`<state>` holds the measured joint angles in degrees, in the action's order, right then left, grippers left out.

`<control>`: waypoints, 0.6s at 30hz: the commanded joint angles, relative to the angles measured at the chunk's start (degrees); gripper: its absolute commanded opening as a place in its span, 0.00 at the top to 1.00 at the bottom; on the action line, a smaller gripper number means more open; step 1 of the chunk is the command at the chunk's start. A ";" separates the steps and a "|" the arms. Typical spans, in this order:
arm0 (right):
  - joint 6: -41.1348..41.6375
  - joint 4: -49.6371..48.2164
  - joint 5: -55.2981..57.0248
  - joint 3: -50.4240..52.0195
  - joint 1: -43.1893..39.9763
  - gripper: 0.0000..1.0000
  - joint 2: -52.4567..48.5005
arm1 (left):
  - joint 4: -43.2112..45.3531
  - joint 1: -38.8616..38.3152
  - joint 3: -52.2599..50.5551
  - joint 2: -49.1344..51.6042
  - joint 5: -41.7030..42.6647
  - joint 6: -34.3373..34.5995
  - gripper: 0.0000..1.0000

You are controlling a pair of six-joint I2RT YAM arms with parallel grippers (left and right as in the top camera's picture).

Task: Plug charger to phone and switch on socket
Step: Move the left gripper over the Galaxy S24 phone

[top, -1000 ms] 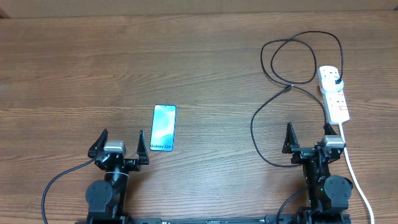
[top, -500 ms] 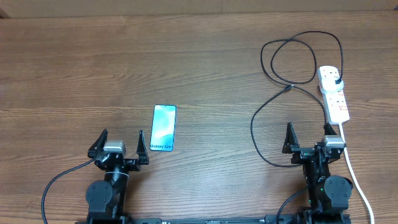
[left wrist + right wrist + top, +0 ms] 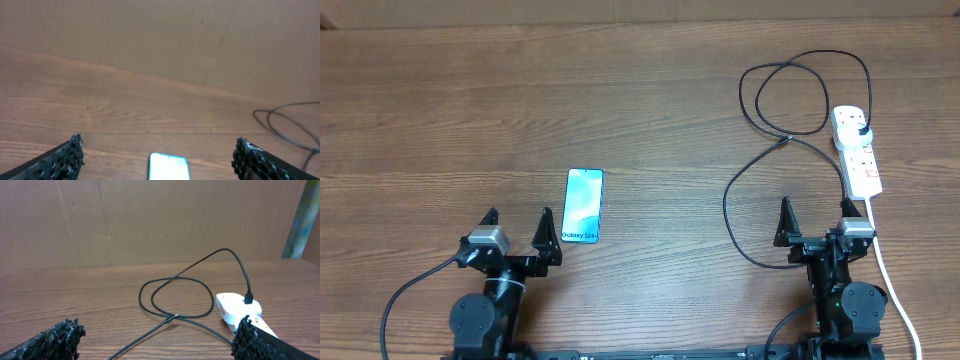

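My left gripper goes to the phone next and closes on the middle of its long sides (image 3: pixel 583 199).
The phone (image 3: pixel 583 205) lies flat on the table with its light blue screen up, just ahead and right of my left gripper (image 3: pixel 517 223). Its top edge shows in the left wrist view (image 3: pixel 169 167). My left gripper (image 3: pixel 159 156) is open and empty. The black charger cable (image 3: pixel 790 100) loops across the right side, its connector tip (image 3: pixel 783 142) lying free and its plug (image 3: pixel 861 127) in the white socket strip (image 3: pixel 857 150). My right gripper (image 3: pixel 814 215) is open and empty, near the strip's near end. The cable (image 3: pixel 175 297), tip (image 3: pixel 174 316) and strip (image 3: pixel 239 311) show in the right wrist view.
The strip's thick white cord (image 3: pixel 892 280) runs down past my right arm to the table's front edge. A cardboard wall (image 3: pixel 150 220) stands behind the table.
My left gripper has shifted slightly left and turned a little. The right arm, phone and cable have not moved.
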<state>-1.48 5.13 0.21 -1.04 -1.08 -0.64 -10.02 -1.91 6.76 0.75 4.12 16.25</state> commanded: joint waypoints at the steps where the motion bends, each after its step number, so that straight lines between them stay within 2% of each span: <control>1: -0.11 -0.33 -0.35 0.61 0.22 0.00 0.35 | -3.32 -0.26 6.16 1.05 1.11 2.19 0.00; 8: -0.11 -0.33 -0.33 0.59 0.22 0.00 0.35 | -8.98 -0.28 16.11 10.49 4.83 2.16 0.00; 14: -0.11 -0.33 -0.33 0.59 0.22 0.00 0.35 | -12.37 -0.28 29.51 26.56 15.69 0.31 0.00; 18: -0.11 -0.33 -0.33 0.59 0.22 0.00 0.35 | -19.98 -0.39 40.33 37.07 18.64 -2.14 0.00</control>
<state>-1.48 5.10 0.21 -1.04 -1.08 -0.62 -26.06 -1.91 38.39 30.61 17.02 16.78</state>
